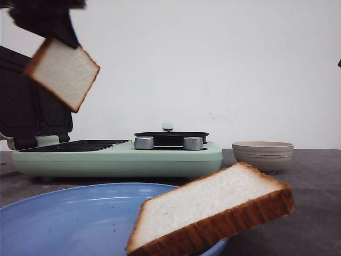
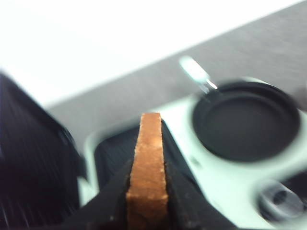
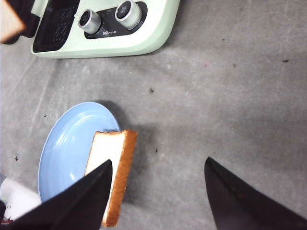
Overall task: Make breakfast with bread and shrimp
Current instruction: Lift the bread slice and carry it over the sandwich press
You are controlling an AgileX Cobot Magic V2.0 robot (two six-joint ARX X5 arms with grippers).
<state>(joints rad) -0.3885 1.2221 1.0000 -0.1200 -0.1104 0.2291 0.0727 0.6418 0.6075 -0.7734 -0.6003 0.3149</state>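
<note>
My left gripper needs to release the slice of bread on the dark grill plate (image 1: 96, 141) (image 2: 134, 163) between the raised lid and black pan.
One slice of bread (image 1: 63, 72) hangs tilted in the air at the upper left, above the open grill plate (image 1: 74, 145). My left gripper (image 2: 147, 191) is shut on its brown crust edge (image 2: 149, 158). A second slice of bread (image 1: 213, 208) lies tilted on the right rim of the blue plate (image 1: 64, 218), overhanging the table. In the right wrist view my right gripper (image 3: 158, 165) is open and high over the table, with this slice (image 3: 108, 158) beside one finger and apart from it. The shrimp are out of view.
A pale green breakfast maker (image 1: 122, 157) stands mid-table, its dark lid (image 1: 26, 106) raised at the left. A small black pan (image 1: 170, 137) and two metal knobs (image 1: 144, 142) sit on its right half. A beige ribbed bowl (image 1: 262, 154) stands to its right; its inside is hidden.
</note>
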